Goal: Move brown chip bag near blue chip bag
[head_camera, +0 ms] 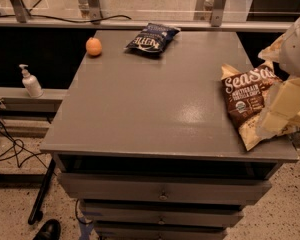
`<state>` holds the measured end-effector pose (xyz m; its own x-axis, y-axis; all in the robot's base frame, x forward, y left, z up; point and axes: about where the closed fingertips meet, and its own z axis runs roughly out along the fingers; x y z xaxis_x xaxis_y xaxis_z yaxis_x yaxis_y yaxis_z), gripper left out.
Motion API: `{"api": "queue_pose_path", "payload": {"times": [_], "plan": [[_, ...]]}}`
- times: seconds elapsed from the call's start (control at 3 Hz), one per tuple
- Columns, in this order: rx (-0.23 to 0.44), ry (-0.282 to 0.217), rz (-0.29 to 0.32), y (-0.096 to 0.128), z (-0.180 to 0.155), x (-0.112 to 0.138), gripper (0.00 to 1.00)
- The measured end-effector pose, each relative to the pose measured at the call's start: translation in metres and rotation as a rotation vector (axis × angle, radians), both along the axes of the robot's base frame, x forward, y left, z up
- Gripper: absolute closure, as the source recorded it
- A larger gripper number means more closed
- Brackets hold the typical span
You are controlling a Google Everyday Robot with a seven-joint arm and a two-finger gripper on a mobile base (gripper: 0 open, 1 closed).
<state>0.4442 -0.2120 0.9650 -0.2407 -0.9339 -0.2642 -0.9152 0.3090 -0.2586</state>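
Observation:
The brown chip bag will be gripped by my gripper on the near half (257,120) and bunched up there for the move to the blue chip bag.
The brown chip bag (246,100), brown and cream with white "SeaSalt" script, lies flat near the right edge of the grey table (150,109). The blue chip bag (152,37), small and dark navy, lies at the table's far edge, left of centre-right. My gripper (281,109), cream-coloured, reaches in from the right and sits over the brown bag's right side, covering that part of it. The two bags lie far apart.
An orange (93,46) sits at the table's far left corner. A white pump bottle (31,82) stands on a lower ledge to the left. Drawers sit under the tabletop. Cables lie on the floor at the left.

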Motion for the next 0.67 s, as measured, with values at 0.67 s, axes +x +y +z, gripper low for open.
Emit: {"api": "queue_pose_path", "payload": {"times": [0.67], "plan": [[0.090,-0.044,-0.076,-0.011,-0.042,0.025,0.00]]}}
